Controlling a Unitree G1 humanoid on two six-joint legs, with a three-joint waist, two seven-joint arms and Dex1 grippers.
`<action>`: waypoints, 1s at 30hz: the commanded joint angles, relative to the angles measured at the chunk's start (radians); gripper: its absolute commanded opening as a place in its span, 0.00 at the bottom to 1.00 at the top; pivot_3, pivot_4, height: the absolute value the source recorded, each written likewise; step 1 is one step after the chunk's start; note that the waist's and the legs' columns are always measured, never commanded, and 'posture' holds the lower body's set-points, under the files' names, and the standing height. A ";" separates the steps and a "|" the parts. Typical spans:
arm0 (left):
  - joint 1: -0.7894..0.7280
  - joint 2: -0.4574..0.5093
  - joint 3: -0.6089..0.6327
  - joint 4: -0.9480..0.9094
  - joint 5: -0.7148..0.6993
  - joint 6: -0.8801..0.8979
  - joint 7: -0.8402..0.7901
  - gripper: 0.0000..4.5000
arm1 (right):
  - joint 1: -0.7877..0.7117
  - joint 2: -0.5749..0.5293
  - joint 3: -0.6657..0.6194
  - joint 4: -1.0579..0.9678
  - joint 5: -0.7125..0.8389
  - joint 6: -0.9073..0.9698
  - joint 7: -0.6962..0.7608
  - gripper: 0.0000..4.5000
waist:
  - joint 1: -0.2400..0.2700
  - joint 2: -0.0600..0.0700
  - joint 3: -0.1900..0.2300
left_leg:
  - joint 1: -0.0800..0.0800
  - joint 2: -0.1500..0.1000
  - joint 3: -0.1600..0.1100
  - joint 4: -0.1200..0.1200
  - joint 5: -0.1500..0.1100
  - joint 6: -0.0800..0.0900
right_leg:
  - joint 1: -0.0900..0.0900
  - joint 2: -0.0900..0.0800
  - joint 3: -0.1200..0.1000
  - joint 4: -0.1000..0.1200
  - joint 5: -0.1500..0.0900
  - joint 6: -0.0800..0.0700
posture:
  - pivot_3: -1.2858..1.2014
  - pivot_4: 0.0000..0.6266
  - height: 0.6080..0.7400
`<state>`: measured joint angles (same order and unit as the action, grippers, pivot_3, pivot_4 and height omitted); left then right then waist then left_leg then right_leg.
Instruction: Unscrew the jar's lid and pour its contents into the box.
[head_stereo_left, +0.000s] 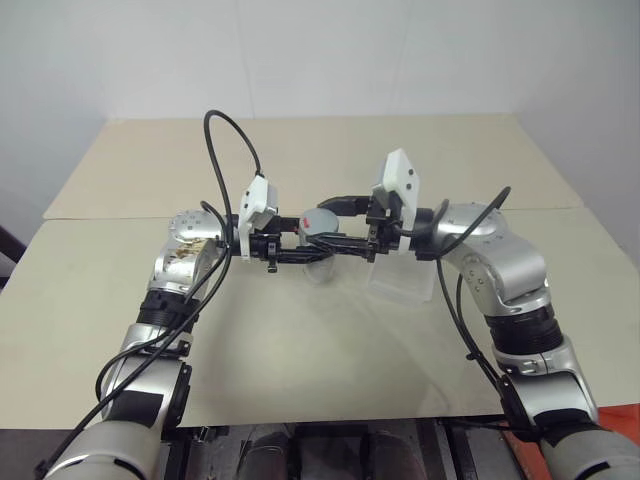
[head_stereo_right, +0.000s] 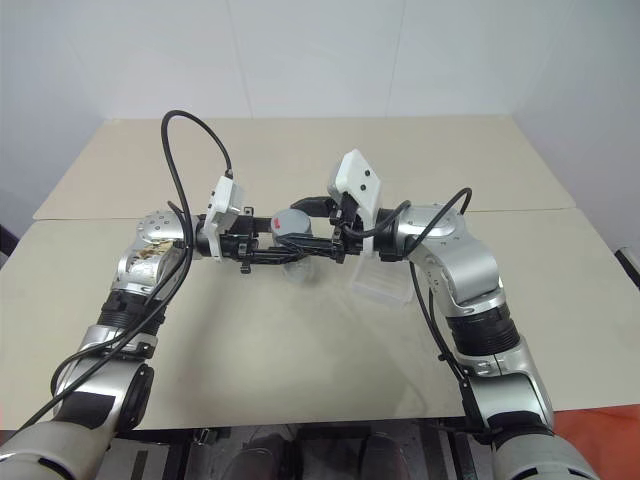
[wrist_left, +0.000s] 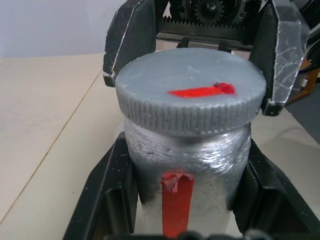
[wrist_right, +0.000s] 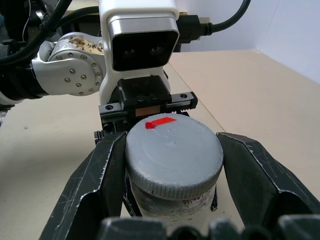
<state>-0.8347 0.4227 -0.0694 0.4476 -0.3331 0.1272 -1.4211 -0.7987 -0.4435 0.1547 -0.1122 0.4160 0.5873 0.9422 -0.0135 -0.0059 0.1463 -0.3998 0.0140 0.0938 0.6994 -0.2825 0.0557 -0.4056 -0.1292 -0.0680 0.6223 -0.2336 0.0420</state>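
Note:
Next, my right gripper lets go of the grey lid on the table (head_stereo_left: 463, 287) beside the box, away from my left gripper.
The jar (wrist_left: 185, 165), clear with a vertical red stripe, stands upright in mid-air over the table. My left gripper (head_stereo_left: 322, 252) is shut on its body, one finger (wrist_left: 107, 200) on each side. The grey lid (wrist_right: 172, 150) with a red mark sits on top of the jar. My right gripper (head_stereo_left: 328, 224) comes from the opposite side and is shut on the lid, its fingers (wrist_left: 282, 50) pressed against the ribbed rim. The box (head_stereo_left: 402, 284), a shallow clear tray, lies on the table under my right wrist. The contents are hidden behind the jar's scuffed wall.
The beige table (head_stereo_left: 300, 350) is made of two boards with a seam (head_stereo_left: 130, 218) across it. A white wall stands behind its far edge. Black cables (head_stereo_left: 225, 150) loop above my left arm.

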 joint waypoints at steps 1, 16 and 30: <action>0.009 0.004 -0.018 -0.037 0.007 -0.026 -0.014 0.45 | -0.045 -0.008 -0.053 -0.026 0.022 0.009 -0.022 0.61 | 0.000 0.000 0.000 | 0.000 0.000 0.000 0.000 0.000 0.000 | 0.000 0.000 0.000 0.000 0.000 0.000 | 0.52 0.24 1.00; 0.008 -0.021 -0.022 0.000 0.007 -0.055 0.003 0.45 | 0.033 -0.212 -0.333 -0.119 0.075 0.059 -0.104 0.61 | 0.010 0.000 0.000 | -0.001 0.000 0.000 -0.001 0.000 0.000 | 0.000 0.000 -0.001 -0.001 0.000 0.000 | 0.52 0.24 1.00; -0.028 -0.054 0.026 0.013 -0.002 -0.087 0.080 0.45 | 0.547 -0.206 -0.509 -0.117 -0.033 0.011 -0.364 0.61 | 0.019 0.000 0.000 | 0.001 0.000 0.001 0.000 0.000 0.000 | 0.001 0.000 0.001 -0.001 0.000 0.000 | 0.52 0.24 1.00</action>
<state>-0.8399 0.3659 -0.0630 0.4801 -0.3166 0.0626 -1.3455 -0.2602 -0.6557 -0.3295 -0.1870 0.3972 0.5998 0.6227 0.0051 -0.0058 0.1464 -0.3990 0.0141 0.0948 0.6990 -0.2826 0.0560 -0.4044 -0.1294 -0.0668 0.6208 -0.2336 0.0420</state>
